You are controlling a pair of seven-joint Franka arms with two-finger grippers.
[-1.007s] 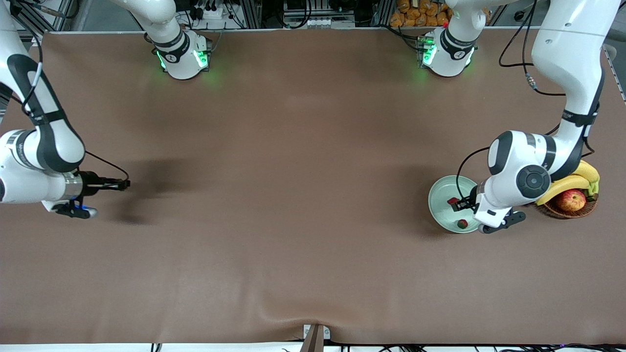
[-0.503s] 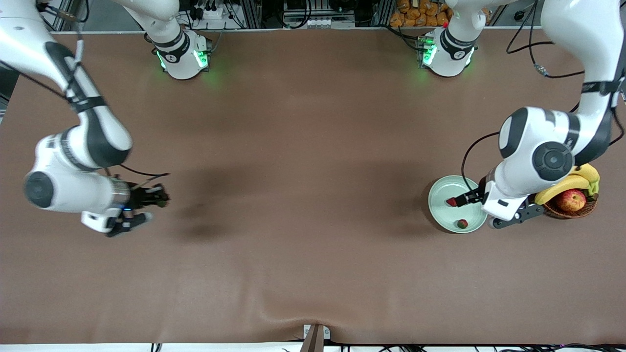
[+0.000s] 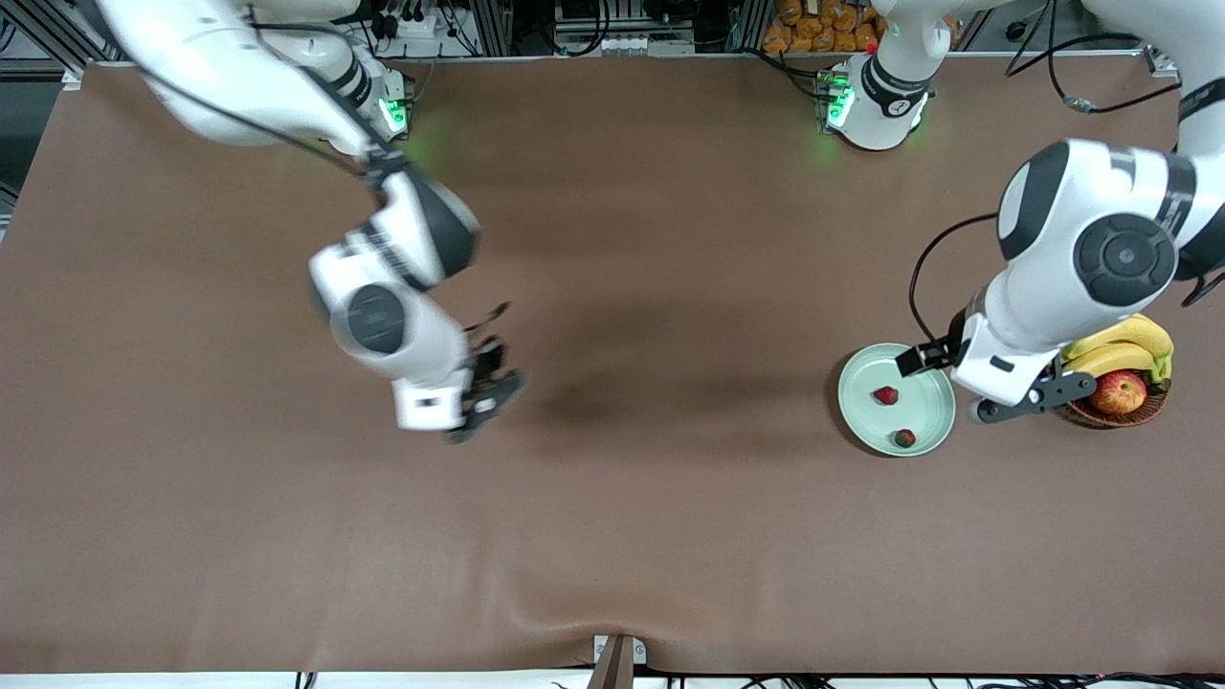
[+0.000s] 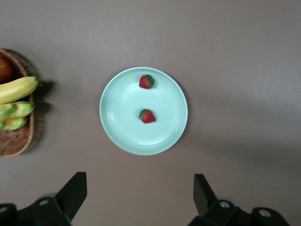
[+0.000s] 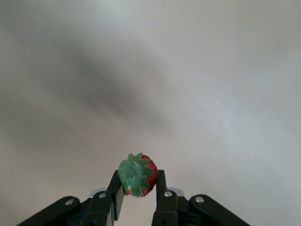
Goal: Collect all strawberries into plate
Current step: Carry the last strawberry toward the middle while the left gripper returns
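Observation:
My right gripper has the strawberry. It will put the strawberry down on the brown cloth (image 3: 651,371) between my right gripper and the pale green plate.
The pale green plate (image 3: 866,418) (image 4: 122,120) lies near the left arm's end of the table. Two strawberries rest in it, one near the middle (image 3: 886,394) (image 4: 147,116) and one by the rim nearer the front camera (image 3: 904,438) (image 4: 146,81). My left gripper (image 3: 916,361) (image 4: 138,192) hangs open and empty above the plate's edge on the basket side. Over the middle of the table, my right gripper (image 3: 490,367) (image 5: 137,189) is shut on a third strawberry (image 5: 137,175), whose green cap faces the right wrist camera.
A wicker basket (image 3: 1115,411) (image 4: 19,141) with bananas (image 3: 1120,346) (image 4: 16,89) and an apple (image 3: 1118,390) stands beside the plate, at the left arm's end. Brown cloth covers the table.
The left gripper opened, left a strawberry in the plate and drew up and back. The right arm swung from its end of the table to over the middle, carrying its strawberry.

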